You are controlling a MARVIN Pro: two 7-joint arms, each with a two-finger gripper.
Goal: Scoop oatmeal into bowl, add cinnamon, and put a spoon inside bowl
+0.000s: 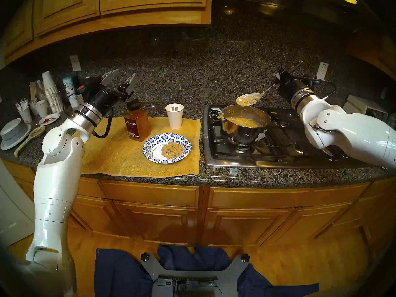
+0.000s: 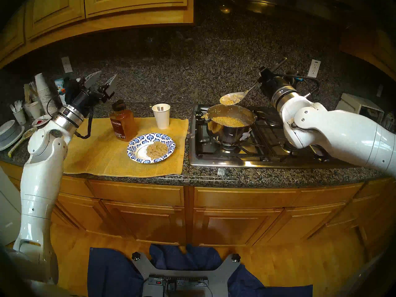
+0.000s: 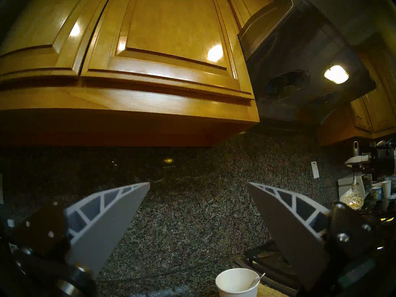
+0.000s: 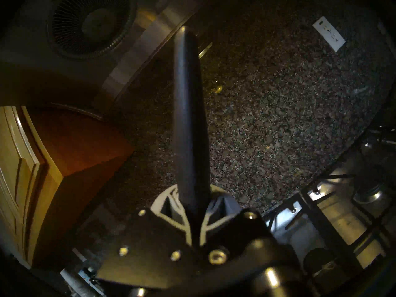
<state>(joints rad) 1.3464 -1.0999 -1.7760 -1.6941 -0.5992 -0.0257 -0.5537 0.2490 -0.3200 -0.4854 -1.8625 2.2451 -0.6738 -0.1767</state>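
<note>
I should let go of the metal ladle with my right gripper in the steel pot's oatmeal (image 1: 251, 122), with the ladle's handle leaning on the pot's rim.
The blue-and-white patterned bowl (image 1: 157, 140) sits on a yellow mat with a mound of oatmeal (image 1: 172, 149) in it. More oatmeal (image 1: 243, 121) fills the steel pot on the stove. My right gripper (image 1: 280, 77) is shut on the dark handle (image 4: 188, 118) of a metal ladle (image 1: 249, 99), which hovers over the pot's back rim, loaded with oatmeal. The cinnamon (image 1: 136, 124) bottle stands capped behind the bowl. A slim white spoon (image 3: 258, 279) leans inside a paper cup (image 1: 174, 116). My left gripper (image 1: 126, 72) is open and empty, raised behind and left of the cinnamon.
The pot (image 1: 244, 133) stands on the gas stove (image 1: 278, 153) at the right. At the counter's far left are stacked paper cups (image 1: 50, 90), a pile of grey bowls (image 1: 12, 133) and a speckled spoon (image 1: 30, 140). Wooden cabinets (image 3: 150, 65) and a range hood (image 3: 300, 75) hang overhead.
</note>
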